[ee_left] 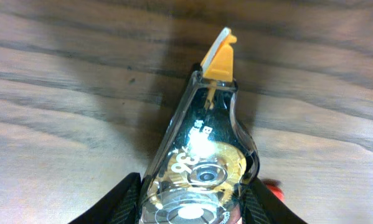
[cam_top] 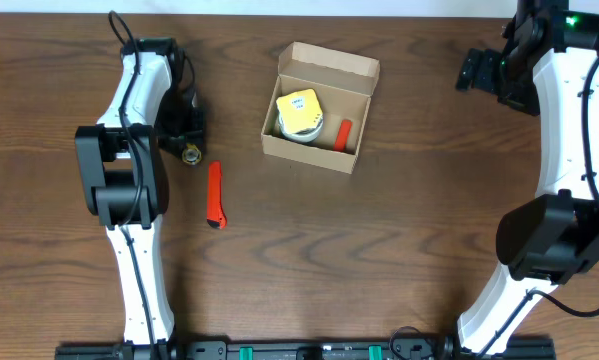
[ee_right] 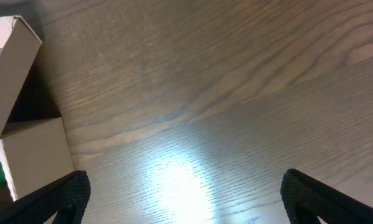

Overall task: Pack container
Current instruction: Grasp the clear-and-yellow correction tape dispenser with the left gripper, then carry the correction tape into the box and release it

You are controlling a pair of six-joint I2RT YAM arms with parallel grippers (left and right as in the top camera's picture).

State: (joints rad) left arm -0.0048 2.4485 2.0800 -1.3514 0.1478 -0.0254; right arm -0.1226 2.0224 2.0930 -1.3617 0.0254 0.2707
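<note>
Next, I release the tape dispenser from my left gripper in the box (cam_top: pixel 332 129), between the tape roll and the orange-red piece.
The container (cam_top: pixel 309 154) is an open brown cardboard box at the table's middle back, with its flap lid (cam_top: pixel 331 62) standing up behind. A small yellow pad on top of a white tape roll (cam_top: pixel 299 113) and a small orange-red piece (cam_top: pixel 343 133) lie inside. My left gripper (cam_top: pixel 187 140) is down at the table left of the box. In the left wrist view it (ee_left: pixel 195 208) is shut on a clear tape dispenser (ee_left: pixel 202 155) with an orange tip, black fingers pressed to both its sides. My right gripper (cam_top: pixel 476 70) hangs open far right of the box, with nothing between its fingers (ee_right: pixel 55 199).
A red cutter (cam_top: pixel 215 195) lies on the wood just below and right of the left gripper; its end shows as a red blur (ee_left: pixel 274 189) beside the dispenser. The box's outer wall (ee_right: pixel 30 152) fills the left edge of the right wrist view.
</note>
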